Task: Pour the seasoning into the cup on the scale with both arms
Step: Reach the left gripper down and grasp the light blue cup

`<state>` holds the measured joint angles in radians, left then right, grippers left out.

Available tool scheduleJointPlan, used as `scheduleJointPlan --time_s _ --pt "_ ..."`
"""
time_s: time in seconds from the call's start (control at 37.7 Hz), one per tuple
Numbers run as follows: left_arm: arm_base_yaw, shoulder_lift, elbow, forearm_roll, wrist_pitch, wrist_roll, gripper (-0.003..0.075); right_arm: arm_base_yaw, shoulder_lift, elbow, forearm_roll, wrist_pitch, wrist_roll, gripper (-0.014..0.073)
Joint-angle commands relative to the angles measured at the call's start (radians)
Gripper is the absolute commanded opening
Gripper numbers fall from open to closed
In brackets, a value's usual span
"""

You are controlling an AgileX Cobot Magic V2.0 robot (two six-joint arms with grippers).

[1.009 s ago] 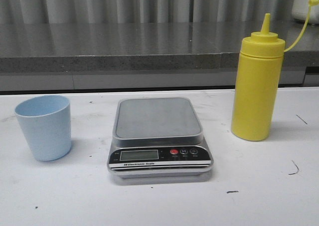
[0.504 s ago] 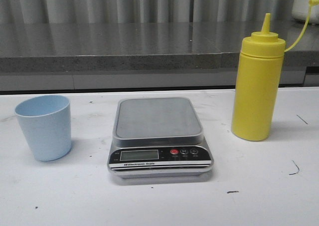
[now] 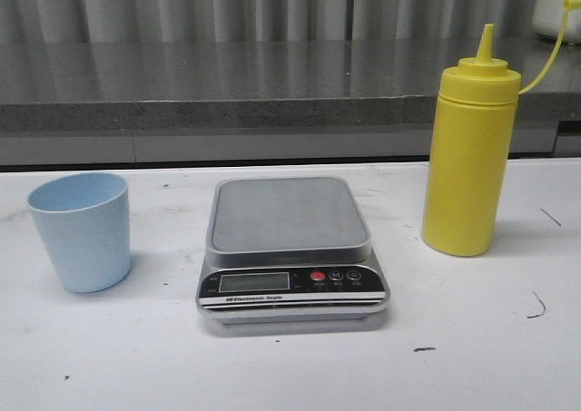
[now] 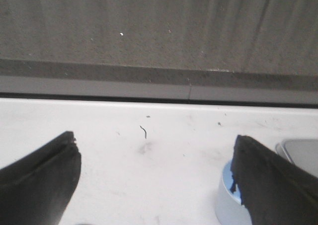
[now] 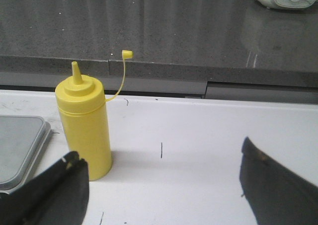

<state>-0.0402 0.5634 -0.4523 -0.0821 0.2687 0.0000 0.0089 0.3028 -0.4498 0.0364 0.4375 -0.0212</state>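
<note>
The robot's left gripper needs to close on the pale blue cup by its upper side [image 3: 110, 210], just under the cup's rim, toward the silver scale.
The pale blue cup [image 3: 80, 231] stands on the white table at the left, off the scale. The silver scale [image 3: 289, 248] sits in the middle, its grey platform bare. The yellow seasoning bottle [image 3: 469, 148] stands upright at the right, cap off on its strap. No gripper shows in the front view. My left gripper [image 4: 154, 173] is open and empty; the cup [image 4: 229, 202] shows partly behind one finger. My right gripper [image 5: 161, 185] is open and empty, with the bottle [image 5: 84, 123] standing beyond one finger.
A grey stone ledge [image 3: 272, 89] runs along the back of the white table [image 3: 290, 366]. A white object [image 3: 556, 7] stands on the ledge at the far right. The scale's corner shows in the left wrist view [image 4: 300, 153] and right wrist view [image 5: 20, 145].
</note>
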Motion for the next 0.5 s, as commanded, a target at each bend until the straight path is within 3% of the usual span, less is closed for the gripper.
scheduleJointPlan --time_s 0.0,0.29,0.48 --pt "-0.079 0.097 -0.081 -0.011 -0.03 0.02 0.0575 -0.003 0.016 -0.034 -0.003 -0.08 -0.003 0.0631" --pt "-0.347 0.457 -0.283 -0.001 0.119 0.074 0.0565 -0.003 0.016 -0.034 -0.003 -0.08 -0.003 0.0631" --pt "-0.441 0.697 -0.447 0.034 0.238 0.074 0.0565 -0.003 0.016 -0.034 -0.003 -0.08 -0.003 0.0631"
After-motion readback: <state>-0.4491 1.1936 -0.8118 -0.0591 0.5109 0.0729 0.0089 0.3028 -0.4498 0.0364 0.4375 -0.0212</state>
